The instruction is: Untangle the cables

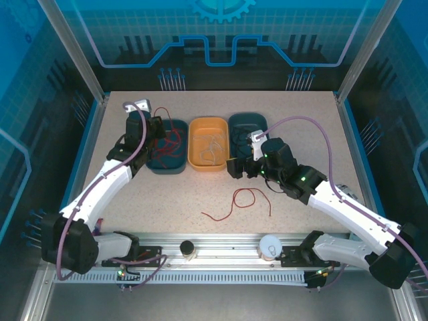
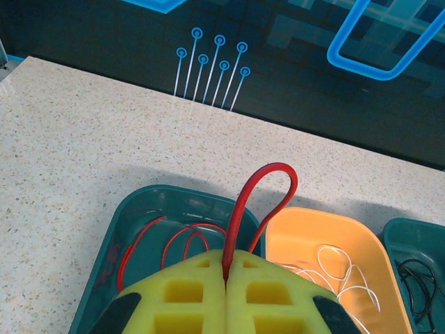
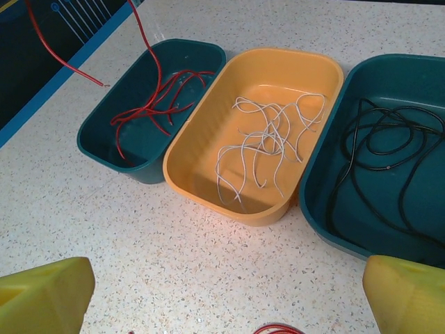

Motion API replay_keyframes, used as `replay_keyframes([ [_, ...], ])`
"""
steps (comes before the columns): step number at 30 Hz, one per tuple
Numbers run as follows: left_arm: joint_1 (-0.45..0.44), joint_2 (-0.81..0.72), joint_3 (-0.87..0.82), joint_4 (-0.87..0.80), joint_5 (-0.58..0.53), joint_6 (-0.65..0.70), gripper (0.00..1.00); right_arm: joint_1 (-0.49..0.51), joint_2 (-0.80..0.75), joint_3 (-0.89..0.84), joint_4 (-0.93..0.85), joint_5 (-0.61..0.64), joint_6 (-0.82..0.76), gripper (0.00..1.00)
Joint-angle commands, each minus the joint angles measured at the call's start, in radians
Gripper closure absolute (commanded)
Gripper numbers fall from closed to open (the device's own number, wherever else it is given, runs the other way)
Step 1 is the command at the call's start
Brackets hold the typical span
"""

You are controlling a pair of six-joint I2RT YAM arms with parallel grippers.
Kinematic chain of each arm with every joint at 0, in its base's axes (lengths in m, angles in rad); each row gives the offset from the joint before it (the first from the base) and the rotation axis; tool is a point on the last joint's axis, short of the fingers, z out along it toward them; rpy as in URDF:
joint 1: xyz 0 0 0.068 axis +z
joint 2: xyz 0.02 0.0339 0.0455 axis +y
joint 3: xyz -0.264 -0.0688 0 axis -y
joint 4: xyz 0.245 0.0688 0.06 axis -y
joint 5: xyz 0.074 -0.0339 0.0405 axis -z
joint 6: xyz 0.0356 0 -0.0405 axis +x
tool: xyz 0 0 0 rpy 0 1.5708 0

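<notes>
My left gripper is going to let go of the red cable, now held over the teal bin, onto the other red cables in the teal bin (image 1: 165, 152) below it.
My left gripper (image 2: 226, 268) is shut on a red cable (image 2: 252, 202) that loops up out of its yellow pads, held over the left teal bin (image 1: 165, 162). Several red cables (image 3: 156, 104) lie in that bin. Whitish cables (image 3: 268, 142) lie in the orange bin (image 1: 208, 164), and black cables (image 3: 379, 149) in the right teal bin (image 3: 417, 76). One more red cable lies loose on the table in front of the bins. My right gripper (image 3: 226, 296) is open above the table at the front edge of the right teal bin, nothing between its fingers (image 3: 45, 296).
The three bins stand side by side at the table's middle back. A rail along the near edge carries a small jar (image 1: 188, 250) and a white cup (image 1: 270, 247). Blue panels wall the back and sides.
</notes>
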Motion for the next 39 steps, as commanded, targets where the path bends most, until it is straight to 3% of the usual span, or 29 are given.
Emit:
replay_keyframes([
  [1, 0.012, 0.023, -0.009, 0.026, -0.014, 0.003, 1.00, -0.011, -0.006, 0.002, -0.011, 0.021, 0.013, 0.00],
  [14, 0.070, 0.149, 0.055, -0.071, 0.136, 0.019, 1.00, -0.014, 0.005, 0.011, -0.043, 0.050, 0.018, 0.00],
  [25, 0.128, 0.237, 0.039, -0.022, 0.183, 0.053, 1.00, -0.014, 0.029, 0.033, -0.043, 0.039, 0.007, 0.00],
  [31, 0.144, 0.302, 0.049, 0.011, 0.239, 0.054, 0.95, -0.015, 0.046, 0.049, -0.044, 0.029, 0.003, 0.00],
  [39, 0.150, 0.413, 0.110, -0.015, 0.233, 0.067, 0.92, -0.015, 0.054, 0.048, -0.048, 0.029, 0.010, 0.00],
])
